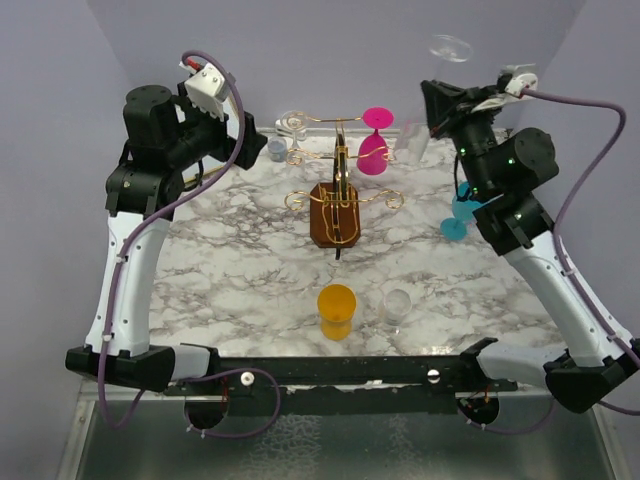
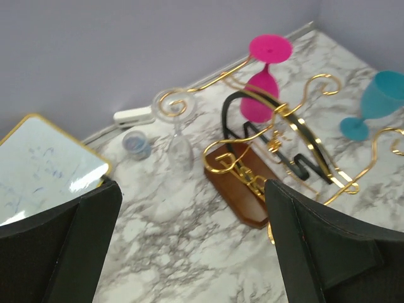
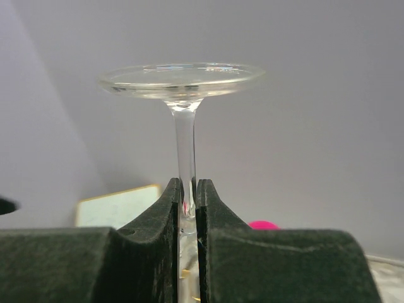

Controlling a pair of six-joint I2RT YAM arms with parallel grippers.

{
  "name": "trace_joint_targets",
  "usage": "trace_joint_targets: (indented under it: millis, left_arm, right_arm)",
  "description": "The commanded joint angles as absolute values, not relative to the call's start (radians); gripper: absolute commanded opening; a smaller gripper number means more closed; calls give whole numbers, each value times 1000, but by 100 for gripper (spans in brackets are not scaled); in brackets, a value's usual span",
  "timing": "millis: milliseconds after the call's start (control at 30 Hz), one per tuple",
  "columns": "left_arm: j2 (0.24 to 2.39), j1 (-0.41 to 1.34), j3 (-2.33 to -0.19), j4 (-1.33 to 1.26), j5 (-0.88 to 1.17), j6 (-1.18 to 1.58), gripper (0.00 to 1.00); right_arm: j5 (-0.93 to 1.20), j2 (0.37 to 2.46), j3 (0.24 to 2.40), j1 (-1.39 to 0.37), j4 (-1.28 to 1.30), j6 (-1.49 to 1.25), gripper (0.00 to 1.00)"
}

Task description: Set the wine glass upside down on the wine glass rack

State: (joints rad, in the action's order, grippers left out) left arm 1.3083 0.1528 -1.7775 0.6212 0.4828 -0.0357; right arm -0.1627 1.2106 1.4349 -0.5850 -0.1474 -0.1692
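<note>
Next, I release the clear wine glass from my right gripper in the middle gold hook [image 1: 389, 157] just in front of the pink glass.
My right gripper [image 3: 188, 183] is shut on the stem of a clear wine glass [image 3: 184, 139], held upside down with its round foot [image 3: 182, 79] on top. In the top view that foot [image 1: 452, 47] hovers high at the back right, right of the rack. The gold wire wine glass rack [image 1: 336, 205] stands mid-table on its brown wooden base [image 2: 243, 189]. A pink glass [image 1: 374, 145] and a clear glass [image 2: 178, 148] hang upside down from its back arms. My left gripper [image 2: 189, 196] is open and empty, above the marble left of the rack.
A blue wine glass [image 1: 458, 212] stands on the table under the right arm. An orange cup [image 1: 337, 310] and a small clear glass [image 1: 398, 305] sit near the front. A small grey-blue cup [image 2: 136, 144] and a gold-edged white board [image 2: 44, 167] lie at the back left.
</note>
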Motion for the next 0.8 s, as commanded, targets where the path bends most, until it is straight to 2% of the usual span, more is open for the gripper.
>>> trace_joint_targets:
  millis: [0, 167, 267, 433, 767]
  left_arm:
    - [1263, 147, -1710, 649, 251, -121, 99]
    - [1201, 102, -1628, 648, 94, -131, 99]
    - [1163, 83, -1578, 653, 73, -150, 99]
    - [1111, 44, -1487, 657, 100, -164, 99]
    - [1091, -30, -1427, 657, 244, -134, 99]
  right_arm:
    - [-223, 1192, 1384, -386, 30, -113, 1]
    - [-180, 1198, 1261, -319, 28, -114, 1]
    - [-127, 1186, 1161, -319, -9, -120, 1]
    - [28, 1119, 933, -319, -230, -110, 1]
    - [201, 1171, 798, -319, -411, -106, 1]
